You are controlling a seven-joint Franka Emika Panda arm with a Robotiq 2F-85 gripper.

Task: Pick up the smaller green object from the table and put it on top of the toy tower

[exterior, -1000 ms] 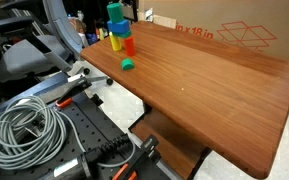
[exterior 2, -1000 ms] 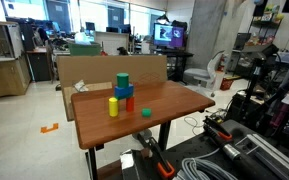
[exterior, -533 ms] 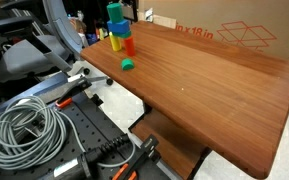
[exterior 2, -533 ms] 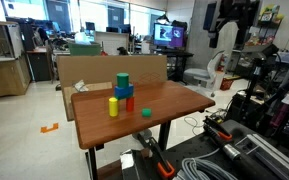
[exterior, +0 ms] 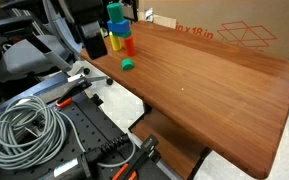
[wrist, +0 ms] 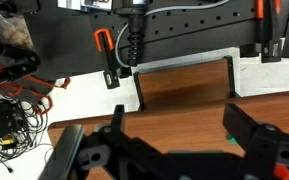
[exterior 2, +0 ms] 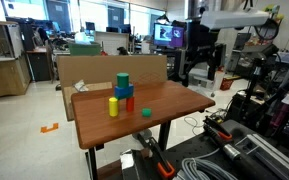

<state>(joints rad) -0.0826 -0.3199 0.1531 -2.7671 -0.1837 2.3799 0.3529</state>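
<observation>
Next, my gripper goes to the smaller green object's sides (exterior: 127, 64) (wrist: 231, 138), in front of the toy tower, and closes there.
The smaller green object (exterior: 127, 64) lies alone on the table (exterior: 204, 85), in front of the toy tower (exterior: 117, 25). The tower has a larger teal-green block on top of red-orange and blue pieces, with a yellow block (exterior: 115, 42) beside it. Both also show in an exterior view: the green object (exterior 2: 145, 112) and the tower (exterior 2: 122, 90). My gripper (exterior 2: 196, 77) hangs open and empty above the table's near edge, close to the blocks. In the wrist view the open jaws (wrist: 182, 135) frame bare table, with a sliver of the green object (wrist: 230, 139) by the right finger.
A large cardboard box (exterior: 229, 32) stands along one table edge. A coiled grey cable (exterior: 24, 130) and black equipment (exterior: 94, 140) lie on the robot's platform beside the table. Office chairs (exterior: 29, 55) stand near the tower's end.
The arm has come into both exterior views and moved down toward the table near the tower. The blocks have not moved.
</observation>
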